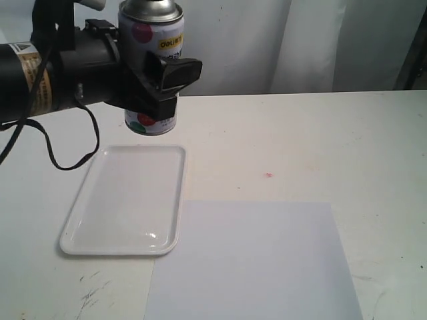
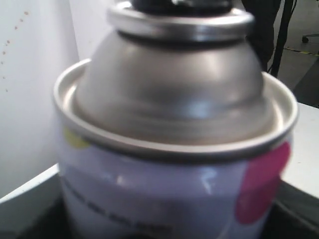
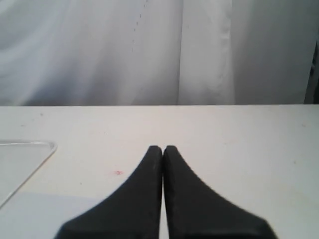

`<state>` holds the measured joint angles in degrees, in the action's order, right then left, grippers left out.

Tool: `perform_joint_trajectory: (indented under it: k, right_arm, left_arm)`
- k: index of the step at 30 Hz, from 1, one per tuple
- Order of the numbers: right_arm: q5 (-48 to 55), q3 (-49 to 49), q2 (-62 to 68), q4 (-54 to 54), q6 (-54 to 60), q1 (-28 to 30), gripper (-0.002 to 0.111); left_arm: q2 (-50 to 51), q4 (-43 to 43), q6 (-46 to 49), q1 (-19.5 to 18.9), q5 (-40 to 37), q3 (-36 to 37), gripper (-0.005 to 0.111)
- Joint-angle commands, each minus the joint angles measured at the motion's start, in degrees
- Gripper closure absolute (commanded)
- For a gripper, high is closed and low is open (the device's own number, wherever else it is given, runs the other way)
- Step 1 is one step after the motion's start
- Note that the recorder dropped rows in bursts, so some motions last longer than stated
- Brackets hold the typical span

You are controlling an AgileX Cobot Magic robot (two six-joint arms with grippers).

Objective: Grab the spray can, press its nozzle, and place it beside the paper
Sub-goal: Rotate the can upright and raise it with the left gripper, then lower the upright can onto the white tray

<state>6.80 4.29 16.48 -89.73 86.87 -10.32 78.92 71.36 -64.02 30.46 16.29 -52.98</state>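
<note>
My left gripper is going to let the spray can go in the white tray (image 1: pixel 139 187), at a spot just past the tray's middle toward the curtain. The can is now held high above the table, closer to my base than that spot.
My left gripper (image 1: pixel 157 80) is shut on the spray can (image 1: pixel 152 40), with its black fingers (image 1: pixel 172 72) clamped round the middle of the dotted white body. The can is upright and lifted high off the table, closer to my base than the far edge of the tray. The left wrist view is filled by the can's silver shoulder (image 2: pixel 174 94) and a pink dot. Only a sliver of the black nozzle (image 2: pixel 182 5) shows at the frame's edge. The paper (image 1: pixel 253 260) lies flat at the front of the table. My right gripper (image 3: pixel 163 148) is shut and empty, held up well clear of the table and out of the exterior view.
A glossy white rimmed tray (image 1: pixel 181 193) lies left of the paper, its near right corner touching the paper's edge; it also shows in the right wrist view (image 3: pixel 25 159). A white curtain hangs behind the table. A small red mark (image 1: pixel 269 175) sits mid-table.
</note>
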Motion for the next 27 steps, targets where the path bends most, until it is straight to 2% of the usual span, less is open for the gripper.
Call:
perform_joint_trajectory:
  k: [1, 5, 6, 12, 17, 24, 27]
  right_arm:
    - [-2.2, -2.0, -0.1, 0.4, 0.1, 0.3, 0.108]
    - [-2.2, -2.0, -0.1, 0.4, -0.1, 0.3, 0.108]
    - [-2.2, -2.0, -0.1, 0.4, -0.1, 0.3, 0.108]
    - [-2.4, -2.0, -0.1, 0.4, -0.2, 0.3, 0.108]
    - [-2.4, -2.0, -0.1, 0.3, -0.2, 0.3, 0.108]
    - [-2.2, -2.0, -0.1, 0.3, -0.2, 0.3, 0.108]
    - [-2.2, -2.0, -0.1, 0.3, -0.2, 0.3, 0.108]
  left_arm:
    - [-0.8, 1.3, -0.6, -3.5, 2.4, -0.5, 0.107]
    - [-0.4, 2.2, -0.5, -8.9, 8.6, -0.5, 0.107]
    - [0.6, 2.2, -0.5, -11.4, 11.8, -0.5, 0.107]
    - [8.0, 2.4, 1.7, -19.2, 24.1, -0.5, 0.107]
    - [17.3, -3.0, 9.7, -21.2, 30.5, -0.5, 0.107]
    - [27.2, -14.5, 22.8, -21.4, 32.8, -0.6, 0.107]
    - [31.7, -19.9, 26.6, -22.5, 38.9, -0.6, 0.107]
